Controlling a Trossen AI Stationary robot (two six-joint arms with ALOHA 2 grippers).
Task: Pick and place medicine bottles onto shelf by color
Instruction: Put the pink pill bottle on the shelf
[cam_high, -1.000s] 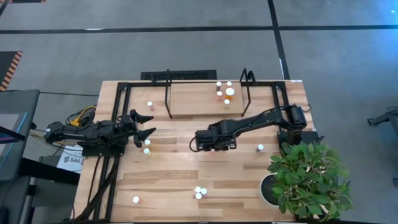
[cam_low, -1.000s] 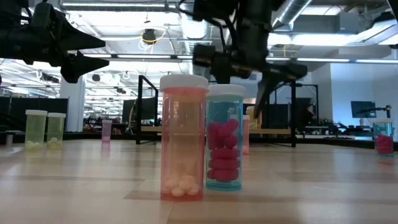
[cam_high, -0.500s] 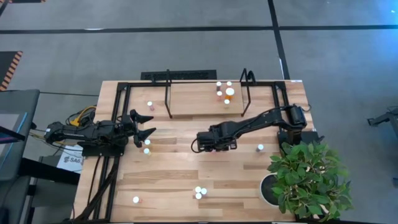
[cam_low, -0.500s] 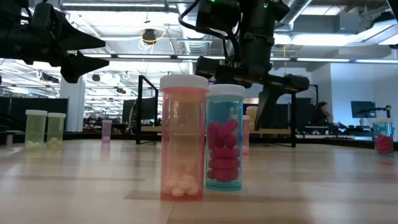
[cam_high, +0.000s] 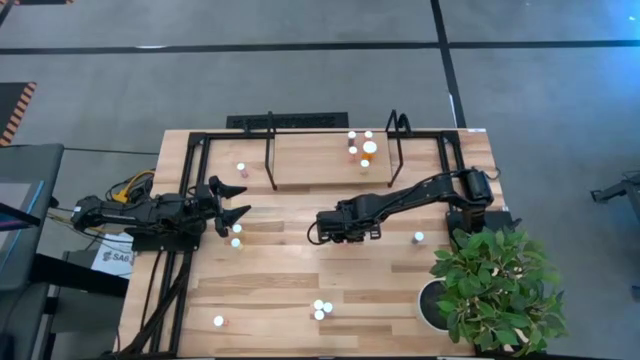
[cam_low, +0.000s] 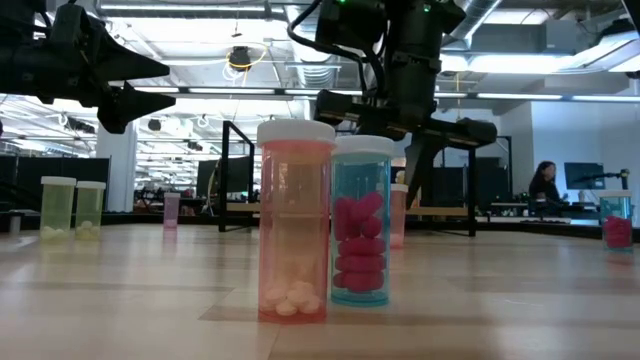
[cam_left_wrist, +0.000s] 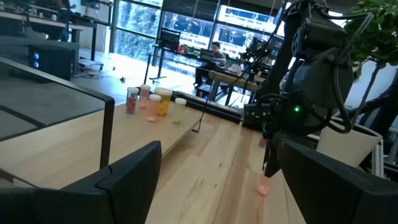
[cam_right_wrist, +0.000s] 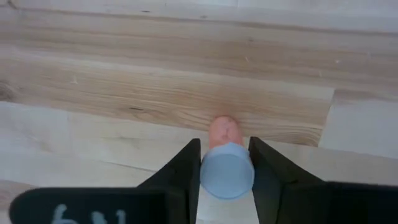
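My right gripper needs to release the pink medicine bottle beside the front bottle of the cluster on the shelf (cam_high: 350, 168).
My right gripper (cam_right_wrist: 226, 169) stands over the middle of the table (cam_high: 300, 270), pointing down and shut on a pink medicine bottle (cam_right_wrist: 224, 130) with a white cap. In the low view this bottle (cam_low: 398, 215) shows behind a teal one. My left gripper (cam_high: 244, 198) waits open at the table's left, level, with nothing between its fingers. The shelf (cam_high: 310, 165) lies along the far edge. On it, a cluster of pink and orange bottles (cam_high: 362, 148) stands toward the right, and one pink bottle (cam_high: 241, 169) stands on the table left of the shelf. My right gripper pinches the bottle's white cap by its round side (cam_right_wrist: 206, 173) between the two fingers (cam_right_wrist: 185, 171). The fingers come from above, pointing steeply down. The bottle is upright with its pink body below the cap, its bottom (cam_left_wrist: 263, 190) on or just above the tabletop.
Loose bottles stand on the table: two by my left gripper (cam_high: 236, 238), three near the front (cam_high: 319, 309), one at the front left (cam_high: 219, 322), one at the right (cam_high: 418, 238). A potted plant (cam_high: 490, 290) fills the near right corner.
My right gripper has shut its fingers on the pink bottle's cap, after settling slightly lower over it. The bottle has stayed where it was.
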